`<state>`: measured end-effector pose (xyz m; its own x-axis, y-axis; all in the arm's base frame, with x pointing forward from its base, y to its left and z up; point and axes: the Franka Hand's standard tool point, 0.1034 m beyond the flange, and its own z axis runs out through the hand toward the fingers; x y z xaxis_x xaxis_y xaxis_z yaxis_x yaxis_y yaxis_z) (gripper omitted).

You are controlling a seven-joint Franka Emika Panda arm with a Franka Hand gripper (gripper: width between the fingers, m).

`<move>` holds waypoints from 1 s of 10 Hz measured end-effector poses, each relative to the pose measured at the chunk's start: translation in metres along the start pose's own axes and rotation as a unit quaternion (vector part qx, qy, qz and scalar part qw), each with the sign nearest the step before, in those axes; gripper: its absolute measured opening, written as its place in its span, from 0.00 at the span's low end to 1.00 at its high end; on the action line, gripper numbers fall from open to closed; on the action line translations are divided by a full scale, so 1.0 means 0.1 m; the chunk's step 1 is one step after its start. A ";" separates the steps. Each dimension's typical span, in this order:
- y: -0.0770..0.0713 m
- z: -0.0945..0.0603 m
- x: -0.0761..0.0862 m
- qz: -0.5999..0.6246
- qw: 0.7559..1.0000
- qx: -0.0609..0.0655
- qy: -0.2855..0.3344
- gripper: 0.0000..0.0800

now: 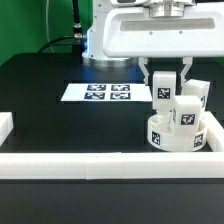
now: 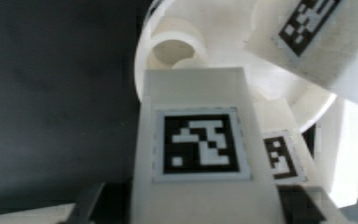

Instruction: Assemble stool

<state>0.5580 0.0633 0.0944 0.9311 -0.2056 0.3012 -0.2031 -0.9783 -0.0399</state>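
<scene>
The robot's gripper should release the third tagged leg upright in the round white seat's empty socket (image 1: 157, 121) (image 2: 174, 48), next to the middle leg.
The round white seat (image 1: 176, 135) lies on the black table at the exterior view's right, by the front rail. Two tagged white legs stand up from it: one (image 1: 186, 112) in the middle and one (image 1: 198, 97) further right. My gripper (image 1: 166, 79) is shut on a third tagged leg (image 1: 164, 98) and holds it upright over the seat's left side. In the wrist view this leg (image 2: 206, 140) fills the middle between the dark fingers (image 2: 108, 198), with the seat's socket (image 2: 172, 48) beyond it and another leg (image 2: 318, 30) beside.
The marker board (image 1: 100, 93) lies flat on the table toward the exterior view's left of the seat. White border rails run along the front (image 1: 90, 160), the left (image 1: 6, 124) and the right (image 1: 214, 125).
</scene>
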 end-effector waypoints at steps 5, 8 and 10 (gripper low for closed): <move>0.04 -0.05 0.01 -0.018 1.000 0.002 0.001 0.42; 0.07 0.01 -0.03 -0.023 1.000 -0.001 -0.002 0.42; 0.09 0.06 -0.07 -0.026 1.000 -0.004 -0.006 0.42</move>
<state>0.5509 0.0555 0.0861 0.9443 -0.1545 0.2905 -0.1566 -0.9875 -0.0163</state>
